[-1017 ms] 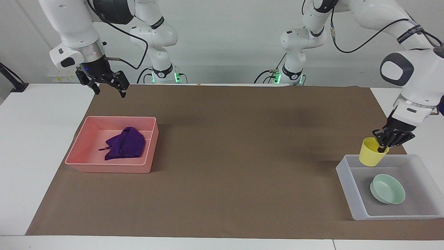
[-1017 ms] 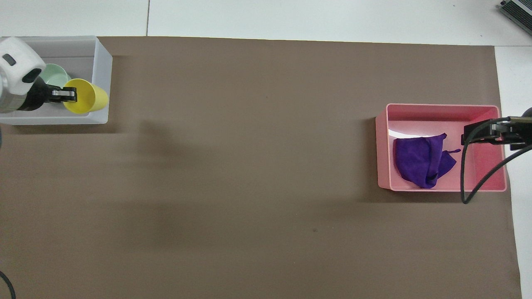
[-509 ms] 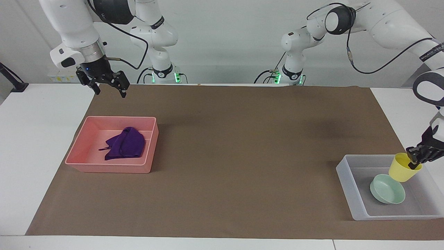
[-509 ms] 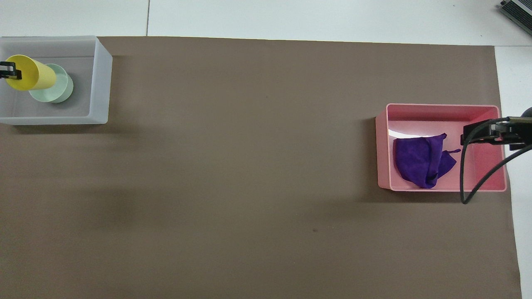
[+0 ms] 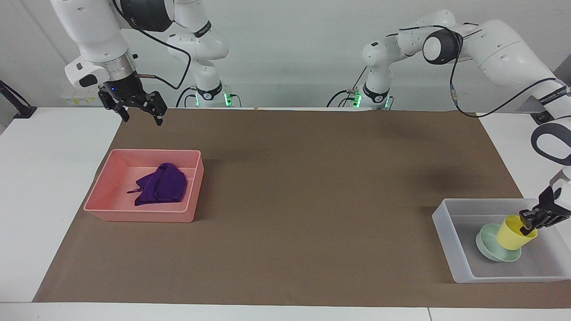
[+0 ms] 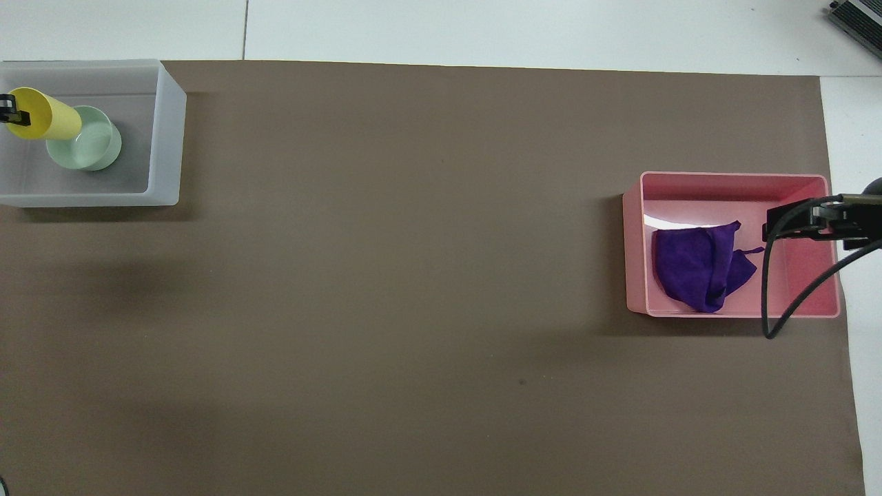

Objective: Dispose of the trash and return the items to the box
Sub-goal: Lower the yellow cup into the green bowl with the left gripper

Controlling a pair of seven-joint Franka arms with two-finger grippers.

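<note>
The robot's left gripper will release the yellow cup inside the mint-green bowl [image 6: 79, 143] on the bottom of the translucent box. The cup now hangs tilted low over the bowl.
The yellow cup [image 5: 514, 233] [image 6: 45, 122] hangs tilted inside the translucent box [image 5: 447, 232] [image 6: 169, 138], with my left gripper [image 5: 531, 221] [image 6: 9, 114] shut on its rim. Its base is low over the mint-green bowl [image 5: 490, 248] [image 6: 91, 143], which rests on the box floor; I cannot tell whether cup and bowl touch. The trash, a purple rag [image 5: 163, 189] [image 6: 694, 269], lies crumpled in the pink tray [image 5: 142, 216] [image 6: 730, 178]. My right gripper [image 5: 139, 112] [image 6: 775, 224] waits open and empty, raised above the tray's outer side.
A brown mat [image 5: 312, 187] covers most of the table, with the pink tray at the right arm's end and the box at the left arm's end. A black cable [image 6: 768, 296] from the right arm loops over the tray.
My left gripper has carried the yellow cup from above the box's wall nearest the robots to over the bowl, and lowered it into the box. The right arm has not moved.
</note>
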